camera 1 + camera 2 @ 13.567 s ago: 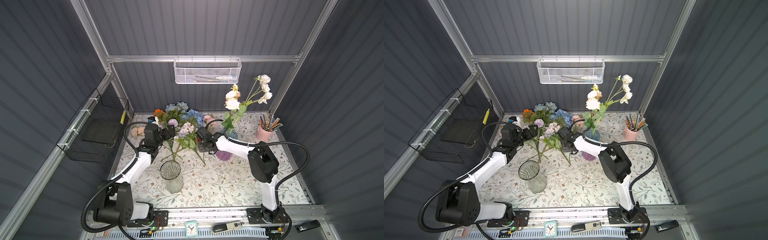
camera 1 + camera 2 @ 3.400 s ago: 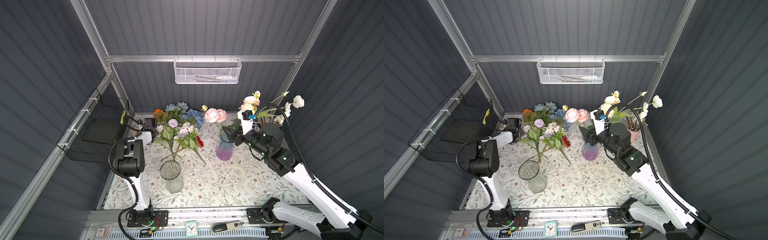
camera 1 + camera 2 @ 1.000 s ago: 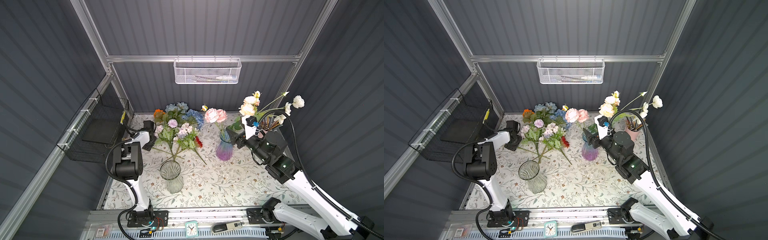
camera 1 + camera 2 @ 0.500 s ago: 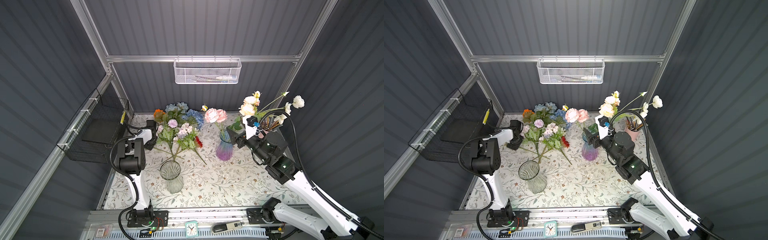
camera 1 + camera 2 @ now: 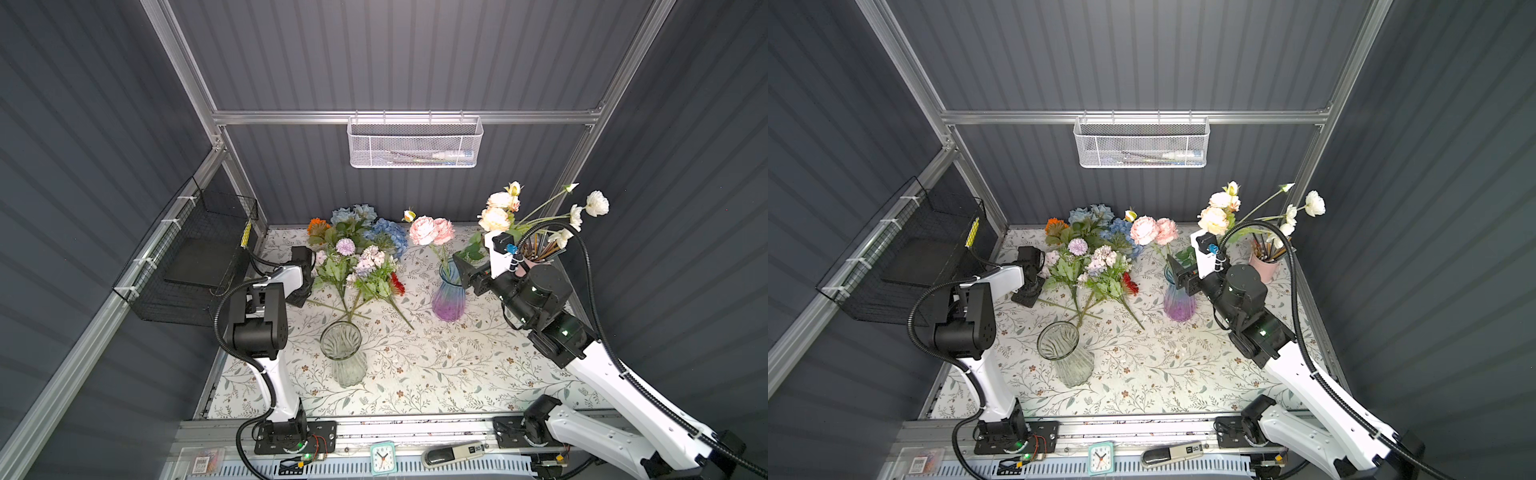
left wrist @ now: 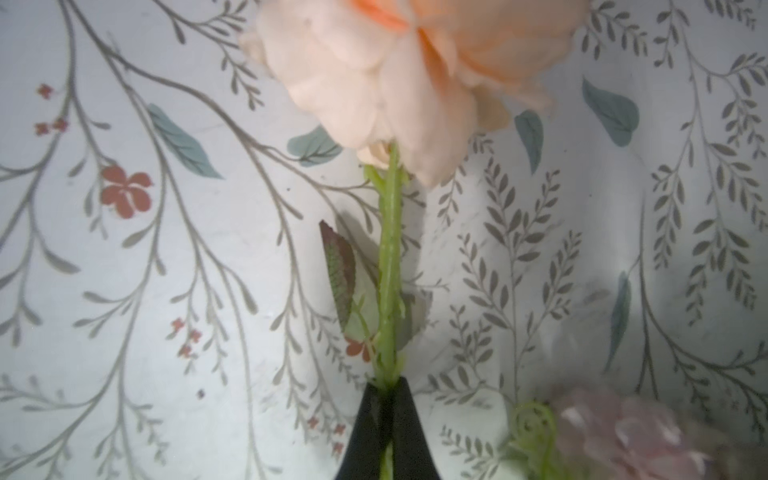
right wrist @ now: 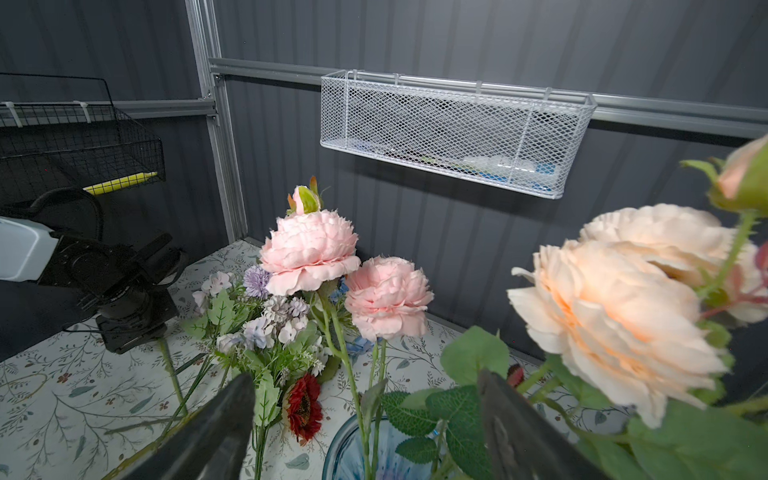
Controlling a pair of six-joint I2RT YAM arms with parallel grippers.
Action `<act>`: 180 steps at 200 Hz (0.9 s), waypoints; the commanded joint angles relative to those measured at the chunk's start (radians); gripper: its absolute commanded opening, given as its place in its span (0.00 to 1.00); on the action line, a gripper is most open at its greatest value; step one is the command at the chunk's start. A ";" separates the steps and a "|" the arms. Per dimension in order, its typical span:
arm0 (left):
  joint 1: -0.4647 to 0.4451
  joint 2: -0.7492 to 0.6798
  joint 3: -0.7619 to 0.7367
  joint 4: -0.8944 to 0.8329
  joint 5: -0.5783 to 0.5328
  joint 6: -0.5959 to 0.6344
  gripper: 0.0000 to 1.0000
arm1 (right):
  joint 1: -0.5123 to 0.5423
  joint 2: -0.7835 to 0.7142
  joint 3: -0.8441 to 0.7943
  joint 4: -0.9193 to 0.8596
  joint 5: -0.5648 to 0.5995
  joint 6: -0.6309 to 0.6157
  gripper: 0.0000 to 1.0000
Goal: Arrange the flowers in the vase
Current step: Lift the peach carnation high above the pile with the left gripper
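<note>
The robot's right gripper needs to close on the lower stem of the peach bloom (image 7: 169, 366), just under the left gripper's fingers, to take over the flower.
Loose flowers (image 5: 357, 257) lie in a pile at the back of the table, their stems pointing at an empty clear glass vase (image 5: 341, 349). At the pile's left edge my left gripper (image 5: 300, 296) points down at the cloth. Its jaws (image 6: 388, 395) are shut on the green stem (image 6: 390, 266) of a peach bloom (image 6: 399, 75) lying flat. A blue-purple vase (image 5: 448, 295) holds two pink peonies (image 5: 430, 230). My right gripper (image 5: 465, 270) hovers open just over its rim (image 7: 365, 380), nothing between the fingers. Peach and white blooms (image 5: 496, 214) rise behind it and lean right.
A pink cup of pencils (image 5: 536, 257) stands at the back right, behind the right arm. A white mesh basket (image 5: 413, 143) hangs on the back wall and a black wire basket (image 5: 195, 257) on the left wall. A small clock (image 5: 382, 457) sits on the front rail.
My left gripper has closed onto the peach flower's stem at the pile's left edge. The right gripper has shifted slightly right and toward the front by the blue-purple vase and stayed open.
</note>
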 commanded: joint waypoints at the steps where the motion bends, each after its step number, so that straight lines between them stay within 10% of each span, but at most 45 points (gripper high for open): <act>1: -0.035 -0.111 -0.039 0.064 -0.057 0.063 0.00 | 0.004 0.016 -0.011 0.035 0.015 0.017 0.85; 64: -0.159 -0.309 -0.054 0.281 -0.094 0.249 0.00 | 0.005 0.031 0.026 0.016 -0.014 0.044 0.85; 124: -0.218 -0.281 0.110 0.418 0.077 0.658 0.00 | 0.004 0.026 0.056 -0.003 -0.040 0.068 0.85; 180: -0.234 -0.369 0.100 0.629 0.205 0.775 0.00 | 0.004 0.023 0.100 -0.011 -0.074 0.070 0.85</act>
